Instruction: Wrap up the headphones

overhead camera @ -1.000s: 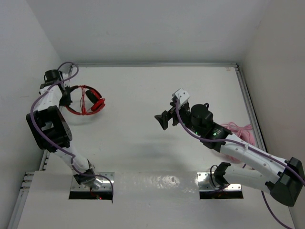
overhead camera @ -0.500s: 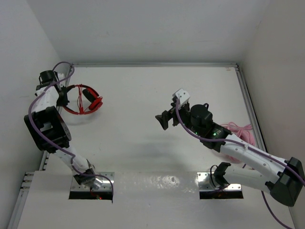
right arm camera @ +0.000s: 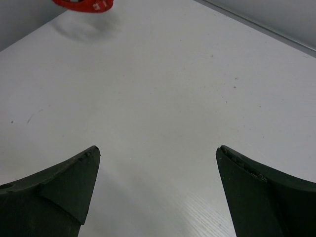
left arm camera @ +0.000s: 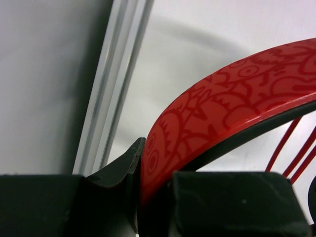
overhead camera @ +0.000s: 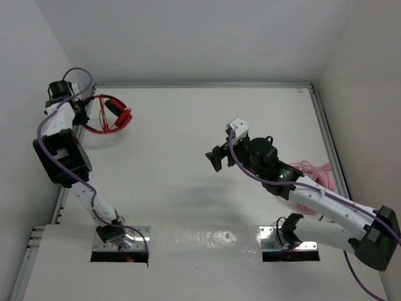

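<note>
My left gripper should set the red headphones down and let go of them on the table [overhead camera: 102,175] between its metal mount and the far rail, beside its forearm.
The red headphones [overhead camera: 108,115] are at the far left of the table, with their thin red cable wound across the band. My left gripper [overhead camera: 81,114] is shut on the red patterned headband [left arm camera: 222,113] and holds it close to the left rail. Red cable strands [left arm camera: 291,148] show at the right of the left wrist view. My right gripper [overhead camera: 213,157] is open and empty above the middle of the table; a bit of the red headphones [right arm camera: 84,5] shows at the top of its wrist view.
A loose bundle of pink cord lies at the right edge, partly under my right arm. An aluminium rail [left arm camera: 116,84] runs along the left wall, right beside my left gripper. White walls enclose the table.
My left gripper has carried the red headphones toward the far left corner of the table. The right arm has stayed still.
</note>
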Controlling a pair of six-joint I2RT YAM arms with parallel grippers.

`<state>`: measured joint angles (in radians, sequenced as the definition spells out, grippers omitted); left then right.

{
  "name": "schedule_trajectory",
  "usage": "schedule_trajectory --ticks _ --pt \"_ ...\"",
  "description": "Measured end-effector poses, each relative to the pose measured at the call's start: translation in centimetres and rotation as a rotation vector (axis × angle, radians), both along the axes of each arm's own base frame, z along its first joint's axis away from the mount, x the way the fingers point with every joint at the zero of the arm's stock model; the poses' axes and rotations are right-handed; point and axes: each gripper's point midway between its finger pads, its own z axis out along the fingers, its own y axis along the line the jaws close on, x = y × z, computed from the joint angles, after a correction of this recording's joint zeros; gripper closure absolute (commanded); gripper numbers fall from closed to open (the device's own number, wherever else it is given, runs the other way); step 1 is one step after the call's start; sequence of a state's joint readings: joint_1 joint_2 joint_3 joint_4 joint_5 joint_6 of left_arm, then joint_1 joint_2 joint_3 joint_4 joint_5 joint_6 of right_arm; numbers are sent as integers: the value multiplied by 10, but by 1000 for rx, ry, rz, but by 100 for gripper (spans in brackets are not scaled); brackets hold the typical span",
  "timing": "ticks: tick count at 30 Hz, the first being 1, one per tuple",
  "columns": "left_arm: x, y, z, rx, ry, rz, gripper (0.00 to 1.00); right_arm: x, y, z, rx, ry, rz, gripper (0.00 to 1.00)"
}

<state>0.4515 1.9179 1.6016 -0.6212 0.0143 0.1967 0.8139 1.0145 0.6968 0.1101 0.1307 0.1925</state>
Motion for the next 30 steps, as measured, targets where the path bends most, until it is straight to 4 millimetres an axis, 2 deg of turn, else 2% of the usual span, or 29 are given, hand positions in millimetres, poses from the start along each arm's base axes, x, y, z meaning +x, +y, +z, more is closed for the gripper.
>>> schedule_trajectory --ticks 5,9,15,21,28,30 --pt "52 15 -2 -46 -94 56 100 0 0 -13 -25 36 -4 1" --pt "91 25 -14 -79 -144 91 100 1 1 -22 -46 71 -13 1" --pt "122 35 -45 -115 -158 151 100 7 4 -24 -63 112 -36 1" --pt "124 30 -71 -137 -120 166 100 7 3 -21 -60 130 -54 1" --pt "122 29 -79 -134 -103 178 100 6 0 -26 -81 155 -70 1" --pt "114 30 -83 -136 -94 187 100 5 1 -25 -84 156 -66 1"
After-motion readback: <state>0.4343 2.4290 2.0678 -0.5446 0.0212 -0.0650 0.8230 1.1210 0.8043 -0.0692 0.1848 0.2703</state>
